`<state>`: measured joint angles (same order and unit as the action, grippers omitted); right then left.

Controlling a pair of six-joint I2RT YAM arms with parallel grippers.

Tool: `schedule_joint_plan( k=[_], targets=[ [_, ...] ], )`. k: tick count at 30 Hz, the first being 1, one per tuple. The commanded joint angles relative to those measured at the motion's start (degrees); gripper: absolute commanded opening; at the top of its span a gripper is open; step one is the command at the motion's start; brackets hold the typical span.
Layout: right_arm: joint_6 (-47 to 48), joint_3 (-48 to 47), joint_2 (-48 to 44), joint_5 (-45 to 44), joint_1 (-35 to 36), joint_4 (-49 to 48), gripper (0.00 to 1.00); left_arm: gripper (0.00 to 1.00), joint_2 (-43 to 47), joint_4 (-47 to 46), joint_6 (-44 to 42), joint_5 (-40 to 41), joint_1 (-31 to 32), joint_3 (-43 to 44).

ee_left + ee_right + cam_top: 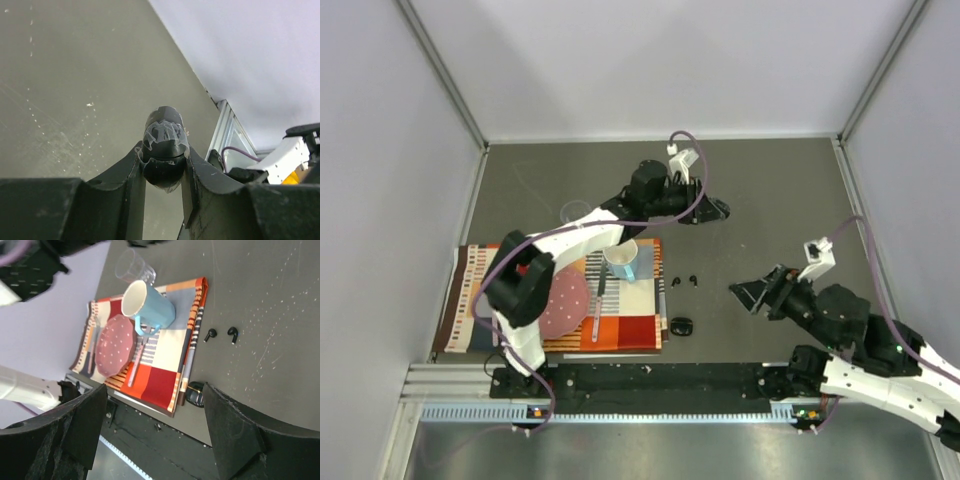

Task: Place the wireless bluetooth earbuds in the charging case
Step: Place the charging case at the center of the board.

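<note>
Next, I put the black object with the torn clear film down on the dark table [699,255] just behind the two earbuds with my left gripper.
Two tiny black earbuds [674,282] [693,280] lie side by side on the dark table, right of the placemat; the right wrist view shows them too [210,334] [233,333]. My left gripper [164,159], reaching over the far middle of the table [713,210], is shut on a small black cylinder [162,131] with a crinkled clear film on it. A black case [681,325] [195,394] sits by the placemat's near right corner. My right gripper [745,298] [155,390] hangs open and empty, right of the earbuds.
A striped placemat [630,330] holds a blue-and-white mug [623,262], a pink dotted plate [565,300] and a piece of cutlery [599,300]. A clear glass [577,212] stands behind the mat. Walls close in the table on three sides.
</note>
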<state>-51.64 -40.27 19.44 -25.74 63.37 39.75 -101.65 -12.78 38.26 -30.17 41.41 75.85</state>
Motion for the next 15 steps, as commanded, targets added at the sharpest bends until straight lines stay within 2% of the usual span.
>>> schedule_joint_plan(
  k=[1, 6, 7, 15],
  targets=[
    [0.4, -0.95, -5.11, -3.26, 0.17, 1.91, 0.77, 0.0, -6.97, 2.57, 4.89, -1.91, -0.36, 7.98],
    [1.98, -2.35, -6.44, -5.2, 0.26, 3.41, 0.77, 0.01, -13.21, 6.44, 5.16, -0.06, 0.25, 10.01],
    [2.59, -2.62, -6.0, -5.29, 0.26, 3.67, 0.77, 0.04, -13.84, 7.32, 4.9, 0.9, 0.43, 10.36],
    [3.03, -3.85, -3.53, -5.81, 0.26, 4.02, 0.78, 0.12, -17.18, 11.81, 3.23, 4.24, 1.13, 8.97]
  ],
)
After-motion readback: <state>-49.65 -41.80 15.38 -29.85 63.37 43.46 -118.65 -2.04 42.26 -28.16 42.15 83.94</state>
